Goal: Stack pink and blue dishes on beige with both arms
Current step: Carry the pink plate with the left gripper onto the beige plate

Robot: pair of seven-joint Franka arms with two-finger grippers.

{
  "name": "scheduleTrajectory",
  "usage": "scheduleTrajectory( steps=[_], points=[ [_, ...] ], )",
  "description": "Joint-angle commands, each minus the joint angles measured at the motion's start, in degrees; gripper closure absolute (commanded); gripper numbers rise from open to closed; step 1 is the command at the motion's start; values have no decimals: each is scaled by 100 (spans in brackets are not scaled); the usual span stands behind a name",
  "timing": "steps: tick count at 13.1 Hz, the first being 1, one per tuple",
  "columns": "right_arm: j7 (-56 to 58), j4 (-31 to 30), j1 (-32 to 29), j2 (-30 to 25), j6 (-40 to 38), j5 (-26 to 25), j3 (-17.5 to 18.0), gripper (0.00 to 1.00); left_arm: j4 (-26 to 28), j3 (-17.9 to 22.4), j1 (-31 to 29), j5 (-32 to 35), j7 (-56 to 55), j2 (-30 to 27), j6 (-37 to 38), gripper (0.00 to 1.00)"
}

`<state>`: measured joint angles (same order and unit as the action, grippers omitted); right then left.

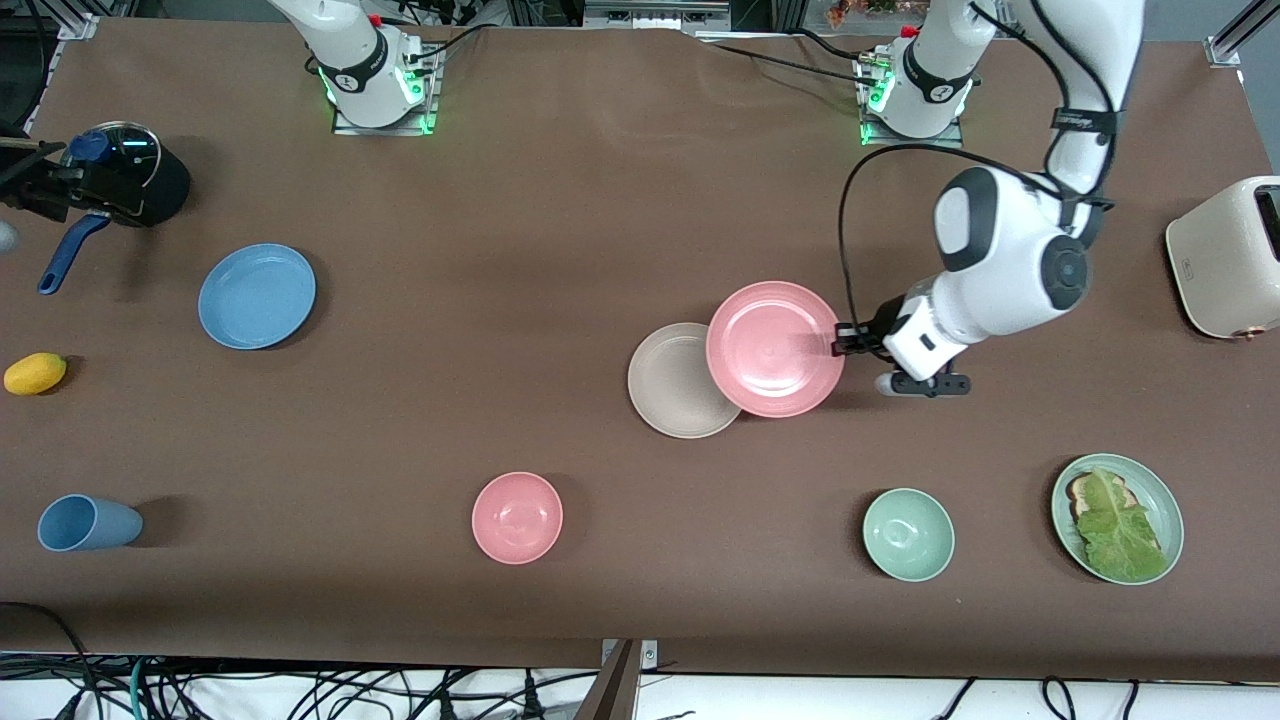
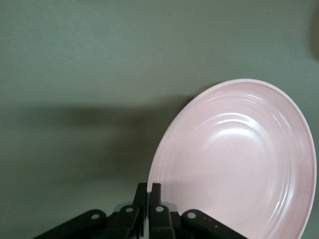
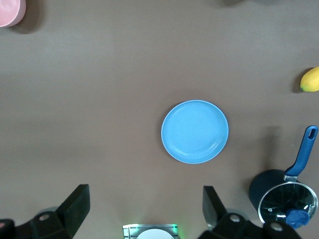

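My left gripper will release the pink plate, which overlaps the beige plate's edge now, squarely on top of the beige plate (image 1: 686, 384), so that it covers that plate.
My left gripper (image 1: 838, 342) (image 2: 148, 191) is shut on the rim of the pink plate (image 1: 775, 348) (image 2: 239, 164) and holds it off the table. The pink plate overlaps the edge of the beige plate (image 1: 672, 382) that faces the left arm's end. The beige plate lies flat near the table's middle. The blue plate (image 1: 257, 296) (image 3: 195, 132) lies flat toward the right arm's end. My right gripper (image 3: 144, 196) hangs open and empty high over the table, between the right arm's base and the blue plate.
A pink bowl (image 1: 517, 517), mint-green bowl (image 1: 908, 534) and green plate with toast and lettuce (image 1: 1117, 517) sit near the front camera. A blue cup (image 1: 85, 523), lemon (image 1: 35, 373) and lidded black pot (image 1: 135, 180) are at the right arm's end. A toaster (image 1: 1230, 255) stands at the left arm's end.
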<state>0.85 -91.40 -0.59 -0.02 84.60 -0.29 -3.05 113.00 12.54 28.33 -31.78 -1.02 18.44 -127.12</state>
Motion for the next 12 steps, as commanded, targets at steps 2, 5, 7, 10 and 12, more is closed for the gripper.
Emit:
scheduleTrajectory(
  steps=[2,5,7,10,12],
  points=[
    [3,-9,-38,-86,-58,73,15,0,-146,82,646,128,-898,370,-601,100],
    [12,-9,-38,-77,-58,73,15,0,-146,74,1033,120,-1295,686,-1173,100],
    [12,-9,-38,-77,-58,73,15,0,-146,74,1131,120,-1322,853,-1411,100],
    [12,-9,-38,-77,-58,73,15,0,-155,74,1219,111,-1409,994,-1622,100],
    [12,-9,-38,-77,-66,73,6,0,-173,74,1307,93,-1523,1073,-1763,100]
  ],
)
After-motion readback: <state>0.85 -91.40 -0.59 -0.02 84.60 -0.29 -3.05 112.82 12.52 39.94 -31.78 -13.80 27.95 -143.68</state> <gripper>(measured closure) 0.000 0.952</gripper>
